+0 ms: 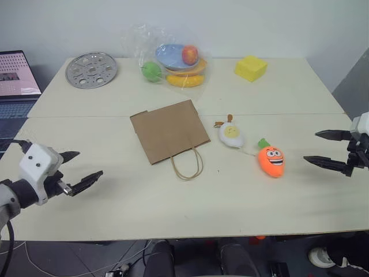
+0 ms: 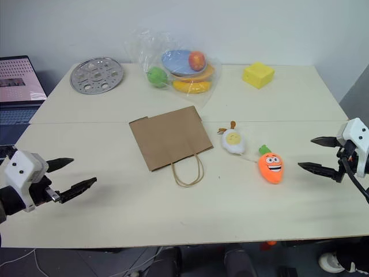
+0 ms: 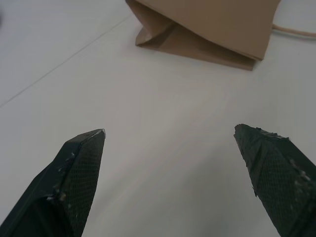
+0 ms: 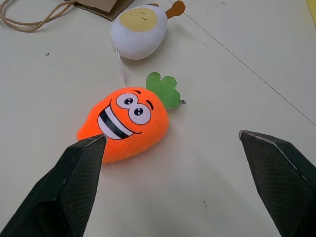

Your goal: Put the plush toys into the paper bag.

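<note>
The paper bag has a cord handle, and my left gripper needs to next go there and close on the middle of its cord handle (image 1: 189,179), because lifting that helps open the bag.
The brown paper bag (image 1: 169,130) lies flat on the middle of the table, its cord handles (image 1: 187,164) toward me. To its right lie the two plush toys: a white fried egg (image 1: 231,135) with a yellow yolk, and an orange carrot (image 1: 271,160) with a cartoon face and green top. My left gripper (image 1: 75,168) is open over the table's left front, well short of the bag. At the right edge my right gripper (image 1: 324,148) is open and empty, pointing at the carrot (image 4: 126,121), with the egg (image 4: 138,32) beyond it.
At the back stand a round perforated metal plate (image 1: 91,70), a clear plastic bag of toy fruit (image 1: 173,60) and a yellow foam block (image 1: 251,67). A laptop (image 1: 17,78) sits off the table's left side. A seam (image 1: 277,114) runs across the tabletop.
</note>
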Robot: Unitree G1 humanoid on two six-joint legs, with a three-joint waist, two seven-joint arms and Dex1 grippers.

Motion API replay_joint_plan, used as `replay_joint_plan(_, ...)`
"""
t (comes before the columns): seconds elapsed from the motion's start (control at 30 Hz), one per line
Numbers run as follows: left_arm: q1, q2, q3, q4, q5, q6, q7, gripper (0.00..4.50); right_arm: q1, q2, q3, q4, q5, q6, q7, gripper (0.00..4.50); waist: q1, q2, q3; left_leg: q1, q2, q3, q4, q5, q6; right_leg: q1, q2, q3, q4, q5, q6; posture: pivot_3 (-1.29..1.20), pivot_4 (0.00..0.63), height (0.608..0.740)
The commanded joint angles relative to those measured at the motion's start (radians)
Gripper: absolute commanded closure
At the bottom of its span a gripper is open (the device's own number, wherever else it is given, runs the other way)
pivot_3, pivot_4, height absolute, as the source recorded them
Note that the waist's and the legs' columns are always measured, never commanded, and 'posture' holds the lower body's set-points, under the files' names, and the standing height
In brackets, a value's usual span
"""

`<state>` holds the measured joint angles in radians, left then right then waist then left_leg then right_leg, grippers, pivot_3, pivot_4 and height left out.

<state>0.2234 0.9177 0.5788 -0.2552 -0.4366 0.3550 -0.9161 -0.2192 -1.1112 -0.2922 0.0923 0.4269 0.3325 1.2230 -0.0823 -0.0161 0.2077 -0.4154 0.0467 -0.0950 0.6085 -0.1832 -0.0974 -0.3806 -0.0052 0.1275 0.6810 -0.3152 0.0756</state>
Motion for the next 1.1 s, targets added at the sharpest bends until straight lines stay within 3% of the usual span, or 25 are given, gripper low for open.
replay_joint_plan(0.03, -0.002, 0.012, 0.022, -0.033, 0.003, -0.032, -0.024, 0.03, -0.023, -0.002, -0.011, -0.014, 0.000, -0.018, 0.006, 0.00, 0.000, 0.000, 0.000, 0.000, 0.000, 0.000, 0.000, 0.000, 0.000, 0.000, 0.000, 0.000, 0.000, 0.000, 0.000, 0.00, 0.150, 0.740)
replay_joint_plan(0.3, -0.067, 0.035, -0.070, -0.068, 0.029, -0.059, -0.055, 0.03, -0.023, 0.006, -0.011, -0.040, 0.002, -0.014, 0.006, 0.00, 0.001, 0.000, 0.000, 0.000, 0.000, 0.000, 0.000, 0.000, 0.000, 0.000, 0.000, 0.000, 0.000, 0.000, 0.000, 0.00, 0.150, 0.740)
replay_joint_plan(0.53, -0.174, 0.025, -0.329, -0.138, 0.101, -0.121, -0.099, 0.03, 0.027, 0.041, -0.015, -0.253, 0.079, 0.083, -0.006, 0.00, 0.002, 0.000, 0.000, 0.000, 0.000, -0.001, 0.000, 0.000, 0.000, 0.000, 0.001, 0.000, 0.001, 0.001, 0.001, 0.00, 0.150, 0.740)
replay_joint_plan(0.6, -0.179, 0.029, -0.353, -0.135, 0.115, -0.138, -0.107, 0.03, 0.041, 0.045, -0.022, -0.289, 0.088, 0.105, -0.012, 0.00, 0.003, 0.000, 0.000, 0.000, 0.000, -0.001, 0.000, 0.000, 0.000, 0.000, 0.001, 0.000, 0.001, 0.002, 0.001, 0.00, 0.150, 0.740)
replay_joint_plan(0.77, -0.301, -0.051, -0.559, -0.074, 0.215, -0.275, -0.124, 0.03, 0.082, 0.085, 0.019, -0.536, 0.167, 0.189, -0.062, 0.00, 0.005, 0.000, 0.000, 0.000, 0.000, -0.002, 0.000, 0.000, 0.000, 0.001, 0.001, 0.000, 0.001, 0.002, 0.002, 0.00, 0.150, 0.740)
replay_joint_plan(1.1, -0.450, -0.192, -0.726, 0.144, 0.356, -0.526, -0.104, 0.03, 0.128, 0.115, 0.026, -0.702, 0.233, 0.286, -0.163, 0.00, 0.016, -0.001, -0.001, -0.001, -0.001, -0.004, 0.001, 0.000, 0.000, 0.001, 0.002, -0.001, 0.000, 0.006, 0.005, 0.00, 0.150, 0.740)
